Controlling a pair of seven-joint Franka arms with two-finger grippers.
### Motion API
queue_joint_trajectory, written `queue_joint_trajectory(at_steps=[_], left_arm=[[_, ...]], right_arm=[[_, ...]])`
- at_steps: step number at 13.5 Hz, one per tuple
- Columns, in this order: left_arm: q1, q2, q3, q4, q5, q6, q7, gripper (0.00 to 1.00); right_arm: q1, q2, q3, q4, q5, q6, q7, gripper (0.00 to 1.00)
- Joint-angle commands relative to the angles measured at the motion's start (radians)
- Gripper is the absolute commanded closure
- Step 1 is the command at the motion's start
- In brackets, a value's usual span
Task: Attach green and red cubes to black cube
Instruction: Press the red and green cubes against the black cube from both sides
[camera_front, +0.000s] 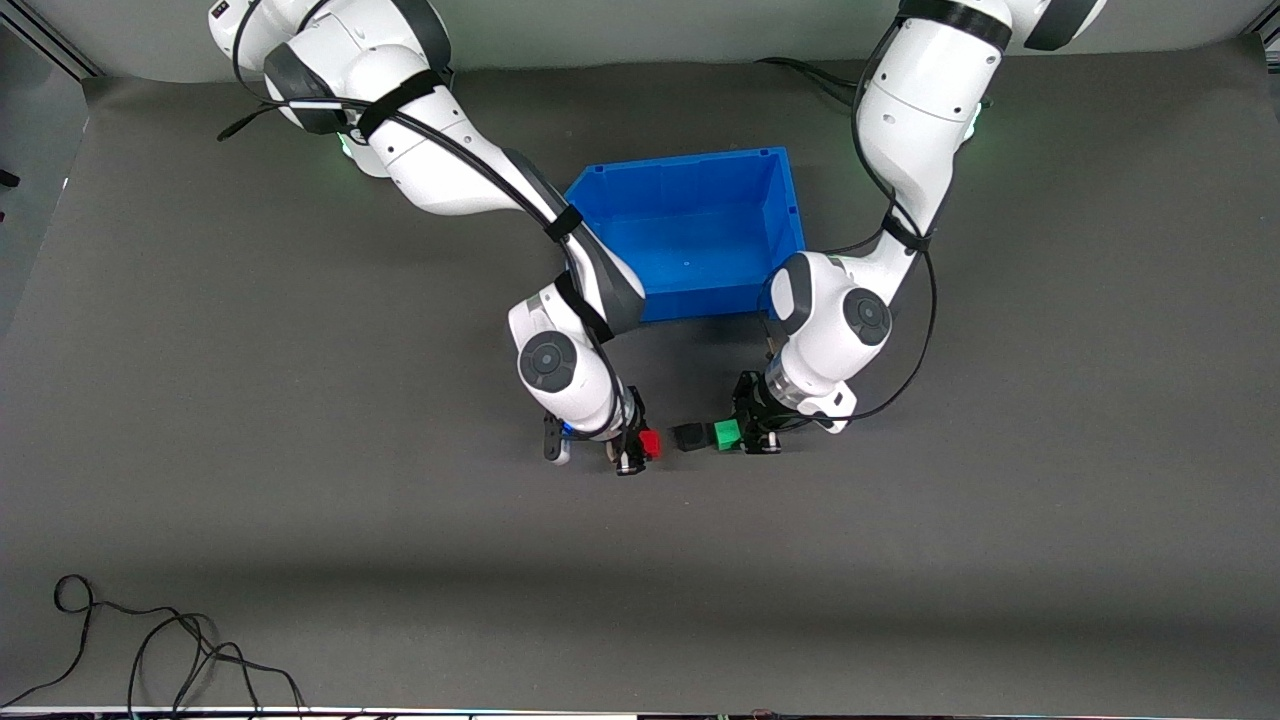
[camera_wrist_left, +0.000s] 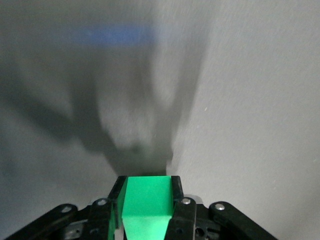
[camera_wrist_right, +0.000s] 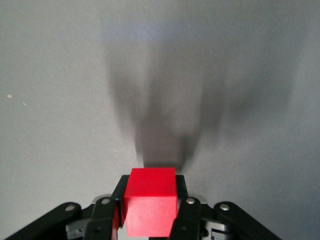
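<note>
My left gripper needs to release the green cube on the dark mat, a cube's width from the red cube (camera_front: 699, 432). The green cube is now against the black cube.
The black cube (camera_front: 690, 437) lies on the dark mat, nearer the front camera than the blue bin. The green cube (camera_front: 727, 433) sits flush against the black cube's side toward the left arm's end, and my left gripper (camera_front: 737, 432) is shut on it. In the left wrist view the green cube (camera_wrist_left: 147, 205) fills the gap between the fingers of the left gripper (camera_wrist_left: 146, 186). My right gripper (camera_front: 643, 447) is shut on the red cube (camera_front: 651, 443), a small gap away from the black cube's other side. The right wrist view shows the red cube (camera_wrist_right: 150, 206) clamped in the right gripper (camera_wrist_right: 150, 182). Neither wrist view shows the black cube.
An open blue bin (camera_front: 690, 165) stands on the mat between the two arms, farther from the front camera than the cubes. Loose black cables (camera_front: 150, 650) lie at the table's front edge toward the right arm's end.
</note>
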Motion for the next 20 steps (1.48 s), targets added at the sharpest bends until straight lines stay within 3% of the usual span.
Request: queue_joint_trajectory(at_steps=[1, 13, 15, 18, 19, 20], left_arm=[[-0.024, 0.027, 0.001, 0.037, -0.012, 0.005, -0.032, 1.00], [-0.061, 0.063, 0.001, 0.088, -0.012, 0.011, -0.069, 1.00], [-0.060, 0.064, 0.001, 0.088, -0.012, 0.013, -0.069, 0.99], [-0.060, 0.067, 0.001, 0.085, -0.011, 0.024, -0.066, 0.50], [-0.058, 0.067, 0.003, 0.085, -0.011, 0.022, -0.058, 0.16], [-0.052, 0.066, 0.004, 0.085, -0.009, 0.022, -0.054, 0.00]], right_arm=[[0.018, 0.035, -0.012, 0.051, 0.016, 0.006, 0.029, 1.00], [0.019, 0.034, -0.014, 0.049, 0.014, 0.006, 0.035, 0.99], [0.019, 0.034, -0.017, 0.051, 0.004, 0.006, 0.023, 0.26], [0.018, 0.028, -0.020, 0.051, 0.004, 0.002, 0.006, 0.22], [0.014, 0.023, -0.021, 0.051, 0.004, -0.001, -0.012, 0.22], [0.013, 0.015, -0.023, 0.051, 0.004, -0.007, -0.041, 0.22]])
